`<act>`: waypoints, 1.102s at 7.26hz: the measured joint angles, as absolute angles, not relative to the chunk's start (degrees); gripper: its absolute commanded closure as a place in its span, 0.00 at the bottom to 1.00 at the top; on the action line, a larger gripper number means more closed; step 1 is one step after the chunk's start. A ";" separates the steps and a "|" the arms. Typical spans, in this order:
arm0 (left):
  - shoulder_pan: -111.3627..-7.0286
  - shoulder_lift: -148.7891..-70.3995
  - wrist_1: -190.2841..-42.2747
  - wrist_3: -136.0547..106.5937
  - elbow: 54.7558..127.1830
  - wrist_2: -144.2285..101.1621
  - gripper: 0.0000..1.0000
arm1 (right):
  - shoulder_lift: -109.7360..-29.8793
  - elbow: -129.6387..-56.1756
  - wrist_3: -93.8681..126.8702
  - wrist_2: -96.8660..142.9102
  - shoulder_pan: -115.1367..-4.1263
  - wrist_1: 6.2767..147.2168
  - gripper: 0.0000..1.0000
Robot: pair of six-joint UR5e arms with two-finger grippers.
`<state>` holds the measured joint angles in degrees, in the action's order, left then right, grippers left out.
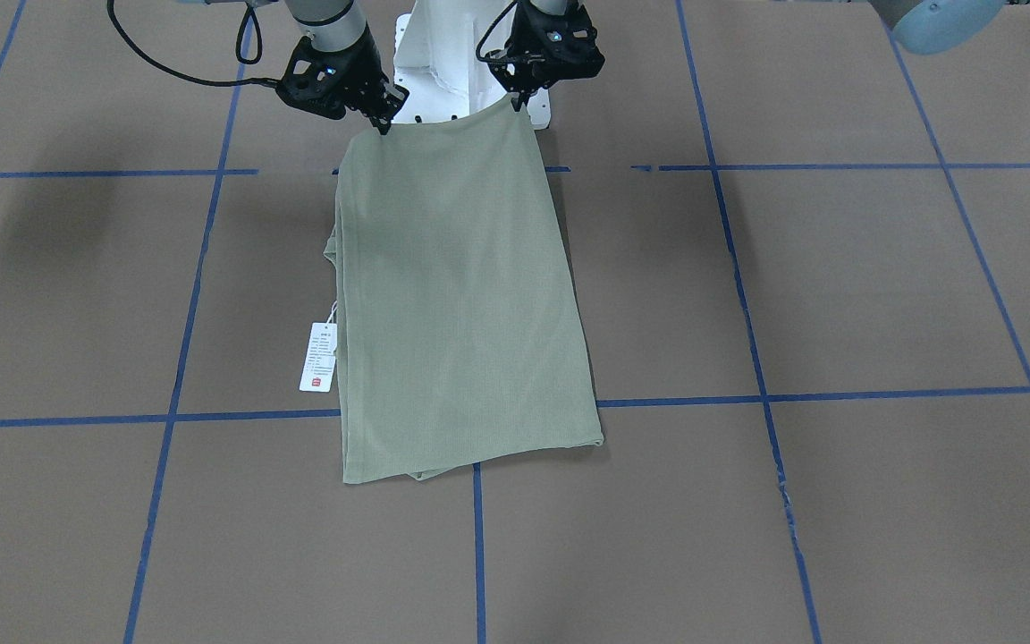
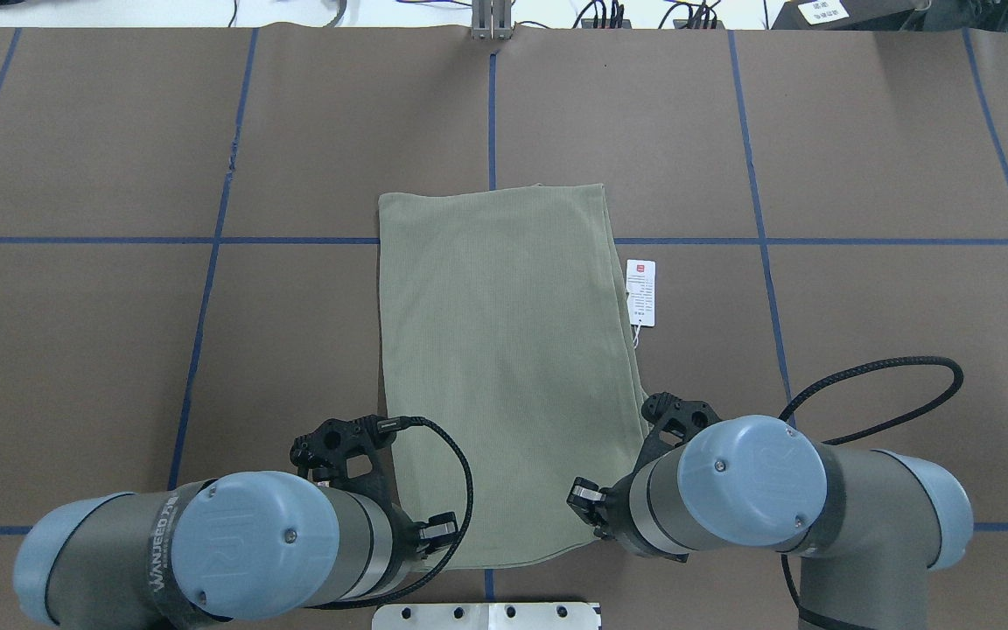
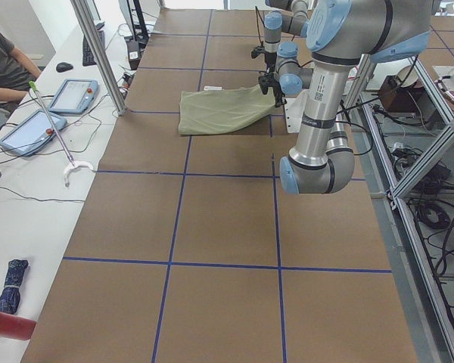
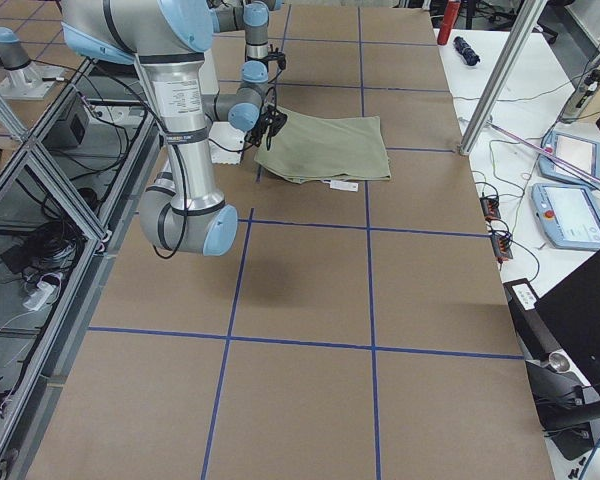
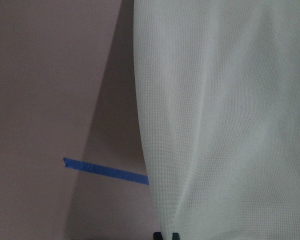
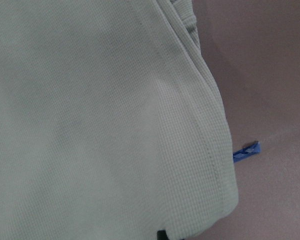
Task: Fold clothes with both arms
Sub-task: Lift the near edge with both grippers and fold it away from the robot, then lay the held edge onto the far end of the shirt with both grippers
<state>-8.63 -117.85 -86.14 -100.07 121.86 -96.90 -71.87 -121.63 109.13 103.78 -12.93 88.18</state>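
Next, my left gripper releases its shirt corner, now lifted a little off the table, just inside the flat far corner [image 1: 593, 426] away from the white hang tag.
The clothes are one sage-green knit shirt [image 1: 461, 295], folded into a long rectangle on the brown table, with its white hang tag [image 1: 318, 358] lying beside one long edge. My left gripper [image 1: 518, 101] is shut on one corner of the shirt's robot-side edge. My right gripper [image 1: 383, 125] is shut on the other corner. Both corners are lifted a little off the table while the far end lies flat. From overhead, the shirt [image 2: 504, 350] runs between the two wrists, which hide the fingertips. Cloth [image 5: 230, 100] fills about the right half of the left wrist view and cloth [image 6: 90, 125] fills most of the right wrist view.
Blue tape lines [image 1: 747, 313] grid the brown table. The white pedestal base [image 1: 443, 63] stands just behind the lifted edge. A seated person [image 3: 4, 64] and two tablets [image 3: 45, 113] are at a white side bench, with metal frame posts [image 3: 98, 53] along the table's far side.
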 measured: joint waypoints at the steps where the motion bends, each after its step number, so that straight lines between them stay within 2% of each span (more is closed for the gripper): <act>1: -9.80 -118.22 -86.17 -99.40 121.31 -96.76 1.00 | -71.43 -120.26 108.72 103.40 -14.30 87.88 1.00; 5: -23.91 -121.41 -91.94 -92.16 113.32 -97.29 1.00 | -62.23 -109.26 104.03 103.24 -26.41 86.87 1.00; 8: -29.89 -124.48 -99.74 -90.21 102.73 -98.67 1.00 | -54.47 -94.38 102.66 103.59 -34.77 76.65 1.00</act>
<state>-29.89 -124.48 -99.74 -90.21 102.73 -98.67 -54.47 -94.38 102.66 103.59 -34.77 76.65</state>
